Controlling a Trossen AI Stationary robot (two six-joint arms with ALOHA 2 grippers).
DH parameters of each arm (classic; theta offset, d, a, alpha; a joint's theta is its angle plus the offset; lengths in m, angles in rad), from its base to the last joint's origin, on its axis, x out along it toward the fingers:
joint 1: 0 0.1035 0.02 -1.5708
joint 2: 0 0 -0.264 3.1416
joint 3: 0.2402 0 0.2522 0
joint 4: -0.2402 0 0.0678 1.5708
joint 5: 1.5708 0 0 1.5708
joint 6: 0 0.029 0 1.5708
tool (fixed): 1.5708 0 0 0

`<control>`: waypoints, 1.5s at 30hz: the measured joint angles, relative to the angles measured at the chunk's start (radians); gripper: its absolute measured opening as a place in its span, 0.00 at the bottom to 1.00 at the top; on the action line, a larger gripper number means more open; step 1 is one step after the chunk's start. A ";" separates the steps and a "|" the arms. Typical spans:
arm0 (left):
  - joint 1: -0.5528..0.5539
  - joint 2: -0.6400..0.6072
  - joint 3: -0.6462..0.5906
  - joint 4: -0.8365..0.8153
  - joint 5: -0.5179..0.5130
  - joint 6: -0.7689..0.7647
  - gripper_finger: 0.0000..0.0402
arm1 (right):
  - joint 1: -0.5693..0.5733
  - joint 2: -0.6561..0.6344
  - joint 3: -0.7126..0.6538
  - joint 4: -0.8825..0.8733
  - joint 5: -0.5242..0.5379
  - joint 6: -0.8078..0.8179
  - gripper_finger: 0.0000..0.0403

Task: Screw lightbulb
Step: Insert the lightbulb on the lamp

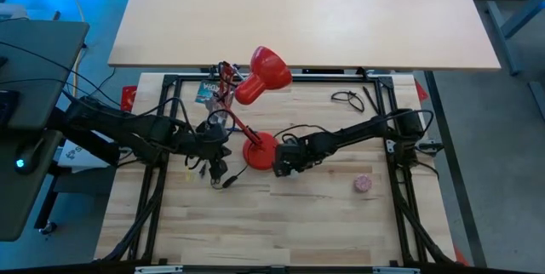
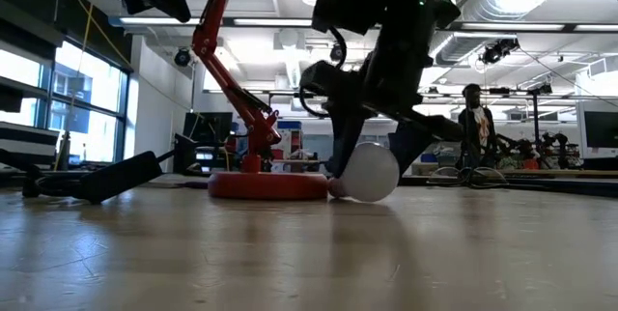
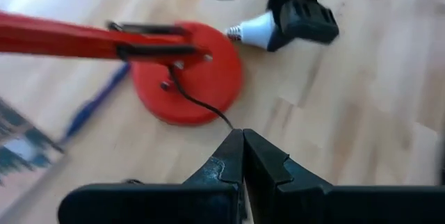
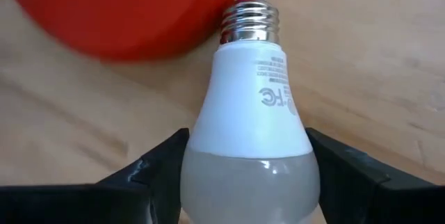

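Observation:
The lightbulb's dome is pinched from above by my right gripper. Next, my left gripper takes the lightbulb's screw base (image 4: pixel 250 22), so that my right gripper can grip the lightbulb's dome again end-on.
The lightbulb (image 4: pixel 250 113), white with a silver screw base (image 4: pixel 250 22), lies on its side on the table. Its screw base points at the red lamp's round base (image 1: pixel 260 151). My right gripper (image 1: pixel 283 165) stands over the bulb with a finger on each side of it. My left gripper (image 3: pixel 243 147) is shut with nothing between its fingers. It hovers above the table, left of the lamp base (image 3: pixel 188 78). The lamp's red shade (image 1: pixel 268 70) hangs over the table's far part. My right gripper pinches the bulb's frosted dome (image 4: pixel 250 182) between its two fingers (image 4: pixel 163 165), one on each side just behind the white collar. The fingers come steeply from above. The bulb lies level on the table (image 2: pixel 369 171), its screw tip beside the lamp base's rim.
A small pink ball (image 1: pixel 364 184) lies on the table to the right. A black cord (image 3: pixel 198 99) runs from the lamp base toward my left gripper. Black glasses (image 1: pixel 347 98) lie at the far right. A person (image 2: pixel 475 127) stands in the room beyond.

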 joint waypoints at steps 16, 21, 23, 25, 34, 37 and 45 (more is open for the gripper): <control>-0.016 -0.023 0.069 0.442 0.293 0.271 0.22 | 0.086 -0.498 0.000 0.001 0.006 -0.485 0.60; 0.025 0.094 0.100 0.523 0.281 0.520 0.46 | 0.096 -0.557 0.000 0.064 -0.036 -0.512 0.60; 0.035 0.154 0.158 0.539 0.278 0.641 0.55 | 0.101 -0.557 0.000 0.086 -0.078 -0.525 0.60; 0.040 0.213 0.225 0.537 0.264 0.752 0.63 | 0.102 -0.551 0.000 0.090 -0.120 -0.540 0.60; 0.031 0.364 0.384 0.459 0.279 0.905 0.74 | 0.101 -0.556 0.000 0.126 -0.157 -0.573 0.60; 0.033 0.369 0.388 0.462 0.272 0.921 0.74 | 0.101 -0.557 0.000 0.165 -0.182 -0.574 0.60; 0.032 0.369 0.388 0.495 0.276 0.926 0.74 | 0.101 -0.557 0.000 0.202 -0.198 -0.597 0.60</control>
